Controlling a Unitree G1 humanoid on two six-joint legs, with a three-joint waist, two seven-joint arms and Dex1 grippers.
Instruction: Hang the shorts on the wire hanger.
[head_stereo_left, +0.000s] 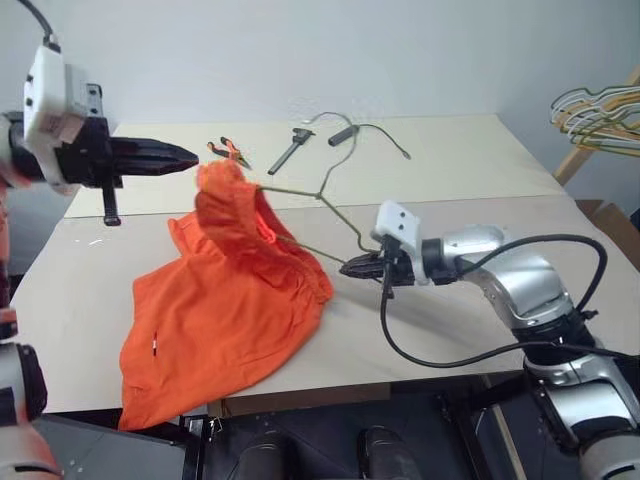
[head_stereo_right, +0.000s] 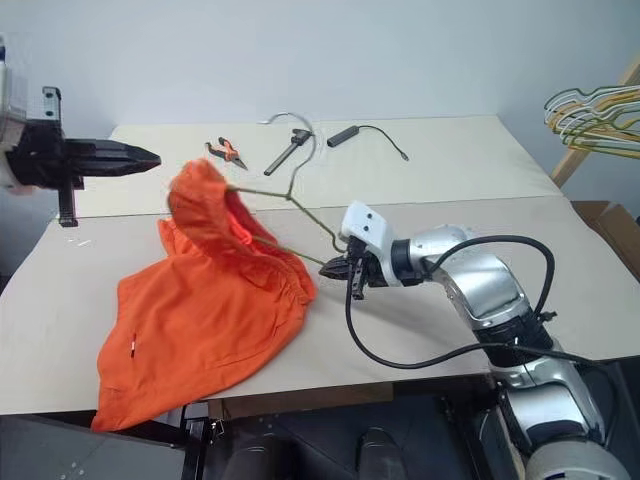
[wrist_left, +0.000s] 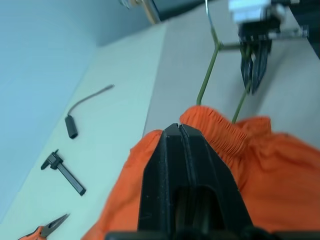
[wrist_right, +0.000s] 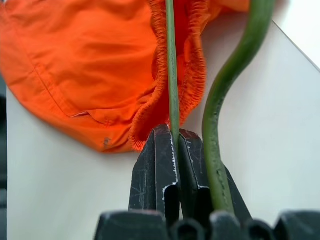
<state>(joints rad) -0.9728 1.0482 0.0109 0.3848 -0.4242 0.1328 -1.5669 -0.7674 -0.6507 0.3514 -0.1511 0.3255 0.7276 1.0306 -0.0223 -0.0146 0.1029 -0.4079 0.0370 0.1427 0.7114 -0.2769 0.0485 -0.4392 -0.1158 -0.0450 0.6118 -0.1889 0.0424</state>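
Observation:
Next, my left gripper pinches the waistband's raised end (head_stereo_left: 222, 186) before my right gripper takes the waistband's near end, as the hanger's outer end is outside the waistband.
The orange shorts (head_stereo_left: 230, 300) lie on the table with their gathered waistband lifted into a hump. One end of the wire hanger (head_stereo_left: 340, 215) runs inside that waistband, and its hook points toward the table's far side. My right gripper (head_stereo_left: 345, 267) is shut on the hanger's lower wire just right of the shorts; the right wrist view has the thin wire (wrist_right: 171, 75) pinched between the fingers. My left gripper (head_stereo_left: 192, 157) hovers above the table at the upper left. It is shut, with nothing between its fingers (wrist_left: 200, 165) and its tip a little short of the raised waistband.
At the far side of the table (head_stereo_left: 470, 170) lie orange-handled pliers (head_stereo_left: 232, 152), a black tool (head_stereo_left: 291, 150) and a black cable with a cylindrical handle (head_stereo_left: 345, 134). Coloured hangers (head_stereo_left: 600, 115) bunch on a wooden rack at the right. The shorts' hem overhangs the front edge.

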